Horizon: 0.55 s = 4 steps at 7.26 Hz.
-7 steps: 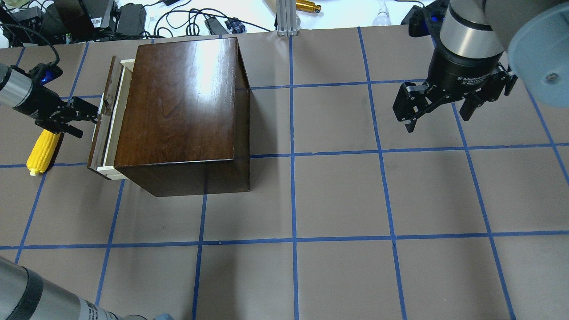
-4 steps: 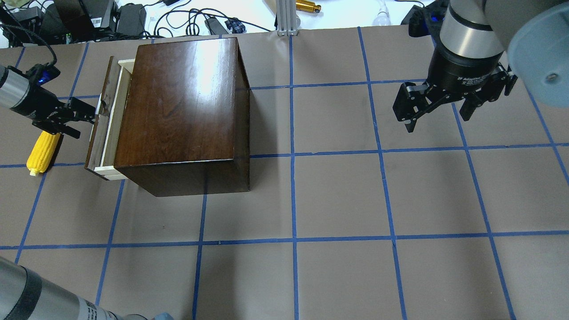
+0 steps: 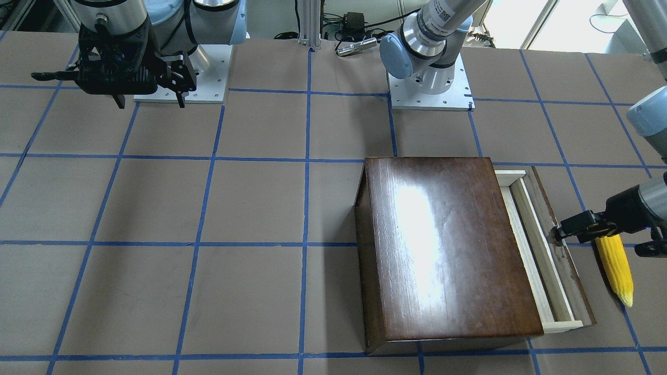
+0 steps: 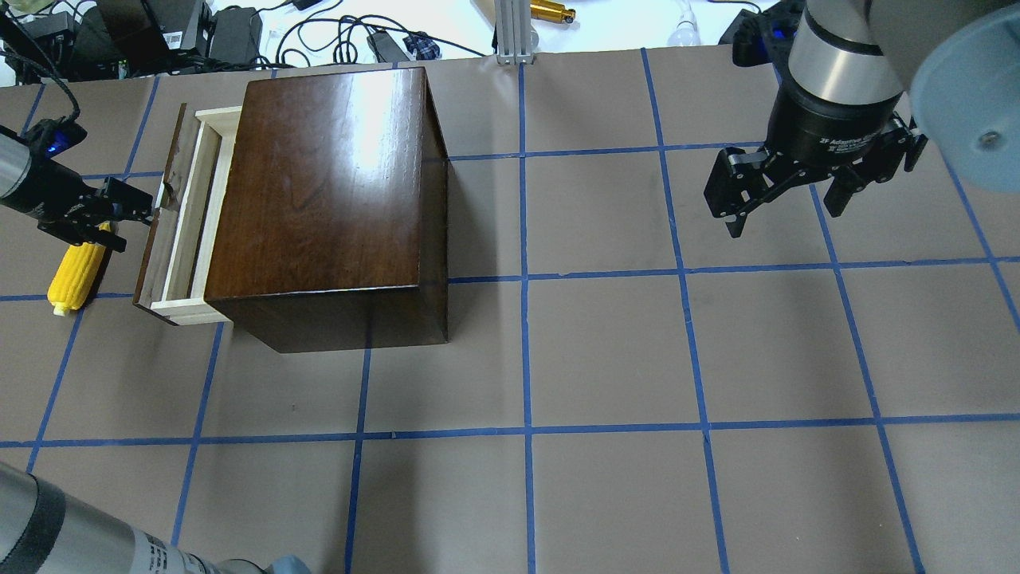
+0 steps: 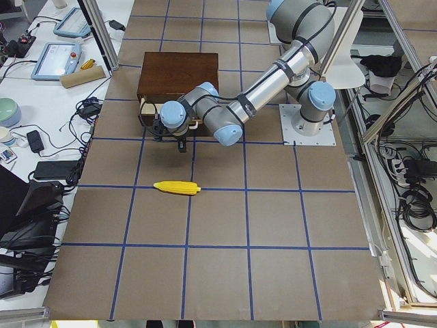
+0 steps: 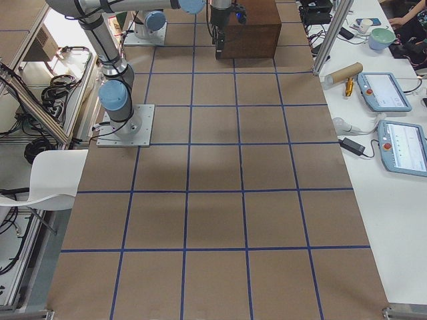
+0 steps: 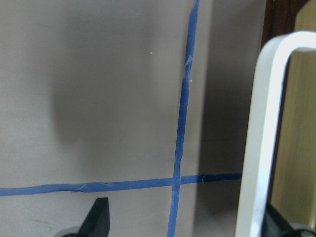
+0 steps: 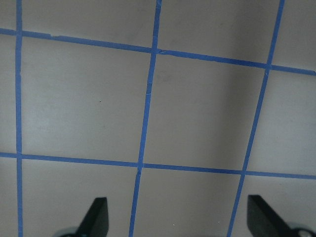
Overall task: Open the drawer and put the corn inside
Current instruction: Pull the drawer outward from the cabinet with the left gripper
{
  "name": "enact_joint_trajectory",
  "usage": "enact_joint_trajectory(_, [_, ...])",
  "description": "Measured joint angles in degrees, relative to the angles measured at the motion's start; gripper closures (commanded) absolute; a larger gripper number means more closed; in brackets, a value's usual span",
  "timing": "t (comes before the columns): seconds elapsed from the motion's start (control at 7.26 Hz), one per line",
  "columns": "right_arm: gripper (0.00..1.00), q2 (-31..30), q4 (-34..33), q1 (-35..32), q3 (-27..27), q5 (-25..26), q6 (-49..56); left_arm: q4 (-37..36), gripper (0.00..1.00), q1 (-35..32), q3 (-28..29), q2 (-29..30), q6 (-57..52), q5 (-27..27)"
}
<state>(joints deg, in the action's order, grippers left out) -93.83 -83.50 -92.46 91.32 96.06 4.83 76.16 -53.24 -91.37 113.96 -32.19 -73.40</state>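
Observation:
The yellow corn comes after the drawer's metal pull. Next, my left gripper goes to it and closes around the corn's middle (image 3: 613, 257).
The dark-brown box (image 4: 319, 199) stands at the table's back left. Its drawer (image 4: 182, 231) is pulled partly out to the left, showing a strip of pale wood tray behind the dark front panel (image 3: 565, 260). My left gripper (image 4: 134, 226) is open, with one finger (image 3: 565, 229) hooked at the metal pull (image 7: 261, 148) on the panel. The yellow corn (image 4: 74, 275) lies on the table just left of the drawer front, partly under the left gripper; it also shows in the front view (image 3: 615, 268). My right gripper (image 4: 785, 219) is open and empty, high over the table's right side.
Blue tape lines mark a grid on the brown table (image 4: 606, 351). Cables and adapters (image 4: 231, 32) and an aluminium post (image 4: 510, 32) lie beyond the far edge. The left arm's forearm (image 4: 72, 534) crosses the front left corner.
The drawer has slid further out to the left, and my left gripper has moved left with it. The box, the corn and the right arm have not moved.

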Motion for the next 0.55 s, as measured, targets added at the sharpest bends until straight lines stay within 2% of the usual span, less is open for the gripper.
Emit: enact_joint_trajectory(0.55, [0.00, 0.02, 0.00, 0.00, 0.00, 0.01, -0.02, -0.04, 0.00, 1.79, 0.62, 0.08, -0.87, -0.07])
